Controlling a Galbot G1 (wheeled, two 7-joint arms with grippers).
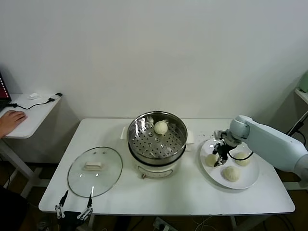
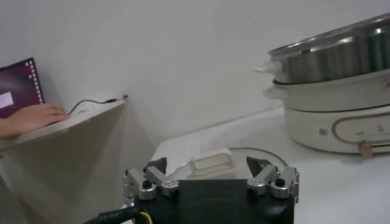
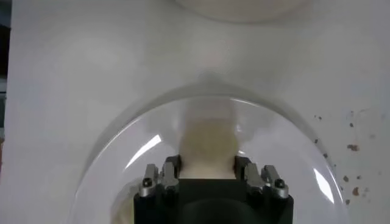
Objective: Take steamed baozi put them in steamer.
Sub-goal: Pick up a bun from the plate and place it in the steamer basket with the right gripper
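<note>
Next, I let go of the baozi with my right gripper on the steamer's perforated bottom [image 1: 143, 139], between the baozi there and the glass lid.
The steel steamer [image 1: 136, 126] stands on its white cooker base [image 1: 159, 169] mid-table, with one baozi [image 1: 160, 127] on its perforated floor. Three more baozi lie on the white plate [image 1: 250, 179] to the right: one [image 1: 211, 160] on the side nearest the steamer, one [image 1: 242, 159] further right and one [image 1: 231, 173] nearer the front edge. My right gripper [image 1: 219, 153] is down on the one nearest the steamer. In the right wrist view the gripper [image 3: 208, 165] is shut on this baozi [image 3: 207, 143], fingers against its sides, over the plate [image 3: 122, 152]. My left gripper [image 1: 73, 211] is open at the table's front left edge.
The glass lid [image 1: 95, 171] with its white handle [image 2: 210, 163] lies flat left of the steamer, just beyond my left gripper [image 2: 210, 176]. The steamer shows in the left wrist view [image 2: 341, 52]. A side table [image 1: 33, 113] with a person's hand [image 1: 12, 118] stands far left.
</note>
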